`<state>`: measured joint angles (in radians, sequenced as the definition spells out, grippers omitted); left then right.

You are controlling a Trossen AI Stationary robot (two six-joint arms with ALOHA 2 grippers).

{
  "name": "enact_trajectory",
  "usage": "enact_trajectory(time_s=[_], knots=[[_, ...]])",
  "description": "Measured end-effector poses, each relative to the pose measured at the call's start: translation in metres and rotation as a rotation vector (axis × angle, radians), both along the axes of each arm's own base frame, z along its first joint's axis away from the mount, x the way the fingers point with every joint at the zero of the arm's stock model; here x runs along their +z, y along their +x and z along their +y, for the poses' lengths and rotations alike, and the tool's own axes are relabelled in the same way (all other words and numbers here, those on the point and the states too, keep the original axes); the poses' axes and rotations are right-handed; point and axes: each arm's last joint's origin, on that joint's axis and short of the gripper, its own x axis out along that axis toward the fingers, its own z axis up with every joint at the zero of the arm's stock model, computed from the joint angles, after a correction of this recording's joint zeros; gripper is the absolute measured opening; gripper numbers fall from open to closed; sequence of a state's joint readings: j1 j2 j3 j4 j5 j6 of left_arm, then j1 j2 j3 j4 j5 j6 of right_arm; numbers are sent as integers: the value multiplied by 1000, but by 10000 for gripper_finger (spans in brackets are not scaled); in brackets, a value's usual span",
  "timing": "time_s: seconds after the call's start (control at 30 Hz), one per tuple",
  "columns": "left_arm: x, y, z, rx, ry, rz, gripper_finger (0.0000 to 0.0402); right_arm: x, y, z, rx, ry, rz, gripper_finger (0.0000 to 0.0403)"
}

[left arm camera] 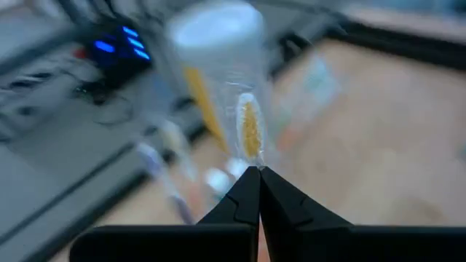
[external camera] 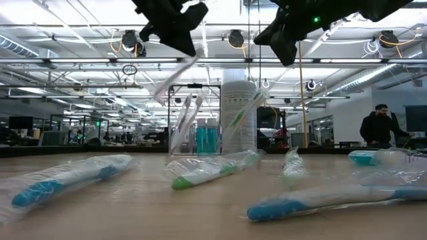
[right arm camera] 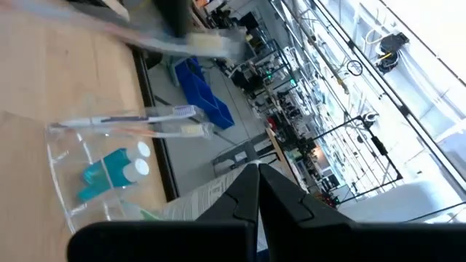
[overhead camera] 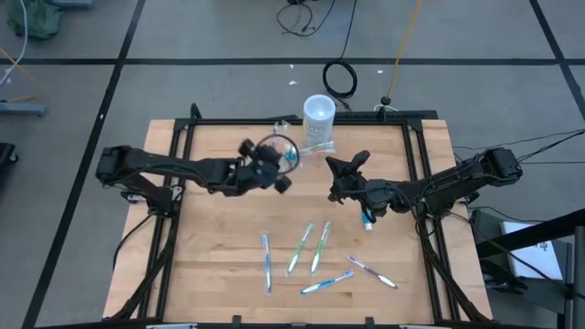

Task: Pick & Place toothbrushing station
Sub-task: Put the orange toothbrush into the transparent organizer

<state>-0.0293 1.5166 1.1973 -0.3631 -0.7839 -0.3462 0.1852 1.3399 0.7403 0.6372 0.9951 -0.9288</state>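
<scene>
Next, my left gripper lets go of the wrapped toothbrush in the clear holder (overhead camera: 288, 155) (left arm camera: 224, 188) beside the taller white canister.
The toothbrushing station (overhead camera: 289, 146), a small clear holder, stands on the table's far side beside the taller white cup (overhead camera: 318, 111). It also shows in the low view (external camera: 193, 130) and in the right wrist view (right arm camera: 87, 182), with toothbrushes and teal tubes in it. My left gripper (overhead camera: 274, 172) hangs above and just near of the holder, shut on a pale toothbrush (external camera: 175, 79) in a clear wrapper. My right gripper (overhead camera: 345, 170) hangs shut and empty (right arm camera: 258, 169) to the right of the holder. My left gripper pinches one end of the wrapped toothbrush (left arm camera: 253, 161) between its two fingertips. In the low view the toothbrush's upper end (external camera: 191, 61) is at the fingers, and the rest slants down and left, clear of the table and above the holder.
Several wrapped toothbrushes lie on the near half of the table (overhead camera: 306, 247), among them a green one (external camera: 207, 170) and blue ones (external camera: 63, 180). A black frame (overhead camera: 274, 120) runs along the table's far edge behind the cup. A person (external camera: 380, 127) stands far off in the room.
</scene>
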Motion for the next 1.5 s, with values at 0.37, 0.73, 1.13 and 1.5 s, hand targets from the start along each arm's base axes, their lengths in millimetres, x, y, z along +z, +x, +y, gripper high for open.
enact_trajectory(time_s=[0.37,0.73,1.13,1.5], knots=[[-18,-3,42,101,171,-232,3,0,0,0,4,1,-2,0],[-63,-38,84,141,252,-405,5,0,0,0,5,0,-2,0],[-108,-62,86,124,151,-355,6,0,0,0,5,0,-2,0],[-117,-56,72,-211,110,-238,10,0,0,0,6,1,-2,0]])
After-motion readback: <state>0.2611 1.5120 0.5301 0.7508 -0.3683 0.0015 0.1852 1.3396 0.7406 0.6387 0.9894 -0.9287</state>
